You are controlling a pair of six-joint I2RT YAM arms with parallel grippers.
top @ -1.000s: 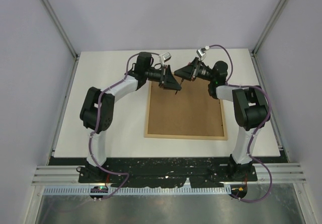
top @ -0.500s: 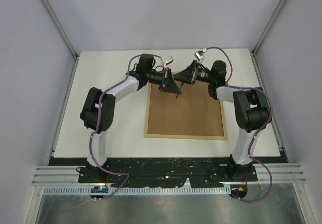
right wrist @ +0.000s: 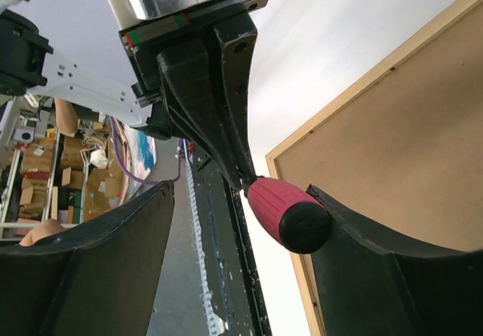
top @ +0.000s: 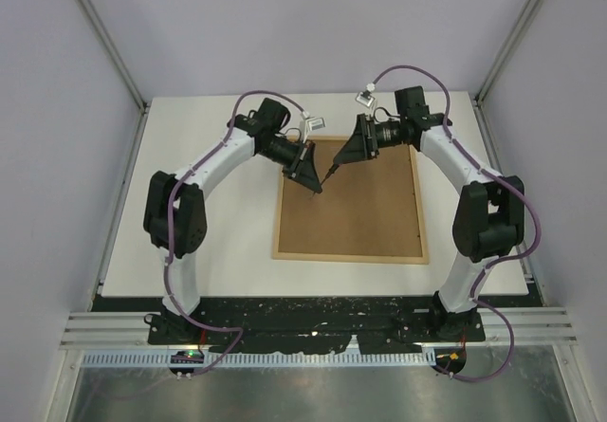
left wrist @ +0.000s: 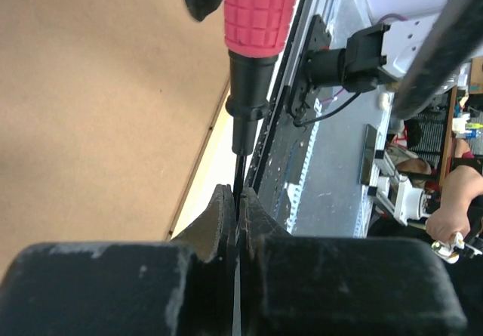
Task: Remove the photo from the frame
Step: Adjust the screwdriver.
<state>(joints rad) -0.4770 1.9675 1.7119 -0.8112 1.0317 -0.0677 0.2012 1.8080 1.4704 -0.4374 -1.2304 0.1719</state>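
Next, my right gripper grips the front part of the screwdriver's red handle (top: 327, 176) (right wrist: 270, 198), near my left gripper's fingers.
The frame (top: 346, 204) lies face down on the table, its brown fibreboard back (left wrist: 90, 109) up inside a light-wood rim (right wrist: 355, 98). The photo is hidden under that back. My left gripper (top: 313, 183) (left wrist: 238, 196) is shut on the thin black shaft of a screwdriver (left wrist: 260, 11) with a red handle, held over the frame's far left part. My right gripper (top: 341, 159) (right wrist: 240, 192) is open. The red handle (right wrist: 290, 214) sits between its fingers, close against one of them, and the jaws do not clamp it.
White table surface (top: 204, 213) surrounds the frame on all sides. A black rail (top: 313, 313) with the arm bases runs along the near edge. Grey walls and metal posts (top: 104, 43) close in the back and sides.
The right gripper has opened off the red handle. The left gripper has shut on the shaft and has moved nearer, over the frame's back. Both arms have stretched out.
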